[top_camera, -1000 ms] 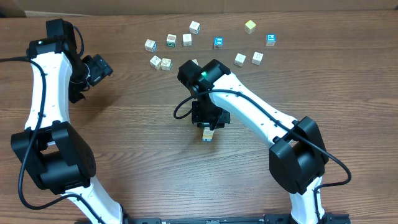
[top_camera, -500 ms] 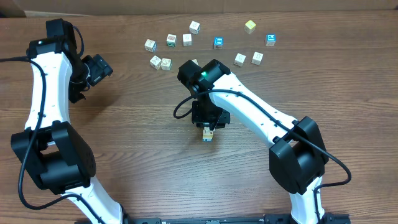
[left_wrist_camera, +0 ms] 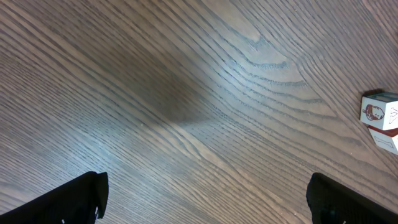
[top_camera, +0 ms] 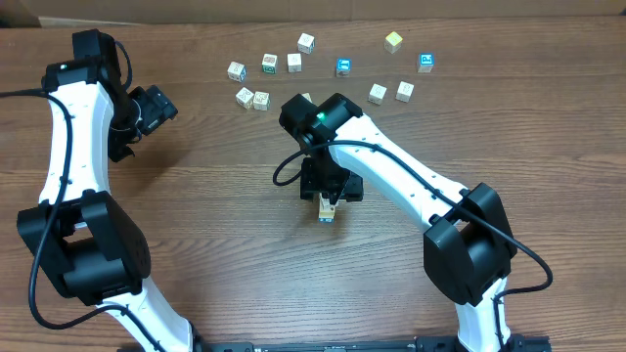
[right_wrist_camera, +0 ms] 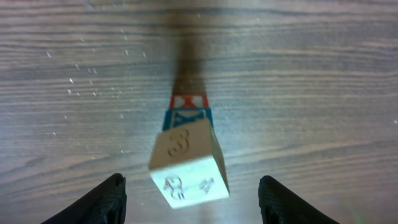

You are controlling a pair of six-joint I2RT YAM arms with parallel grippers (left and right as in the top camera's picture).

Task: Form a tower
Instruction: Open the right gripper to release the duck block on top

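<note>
The pale cube is crooked on the blue cube, so my right gripper will grip the pale cube's sides (right_wrist_camera: 219,159) and straighten it before backing away.
The tower (right_wrist_camera: 186,134) stands on the wooden table as three small cubes: a red-printed one at the bottom, a blue one in the middle and a pale one with an embossed 3 on top, sitting slightly askew. My right gripper (right_wrist_camera: 193,186) is open around the top cube, both fingers clear of its sides. In the overhead view the tower (top_camera: 327,212) peeks out just under the right gripper (top_camera: 329,200). My left gripper (top_camera: 161,106) is open and empty over bare table at the far left, and its wrist view shows its fingertips (left_wrist_camera: 93,186) spread wide.
Several loose cubes lie scattered along the back of the table, among them a cyan one (top_camera: 343,66), a yellow one (top_camera: 393,41) and a pair (top_camera: 252,98) nearest the left gripper. A cube with a red figure (left_wrist_camera: 378,112) shows at the right edge of the left wrist view.
The right gripper's jaws have opened and let go of the top cube, which stays on the stack. The left arm has not moved.
</note>
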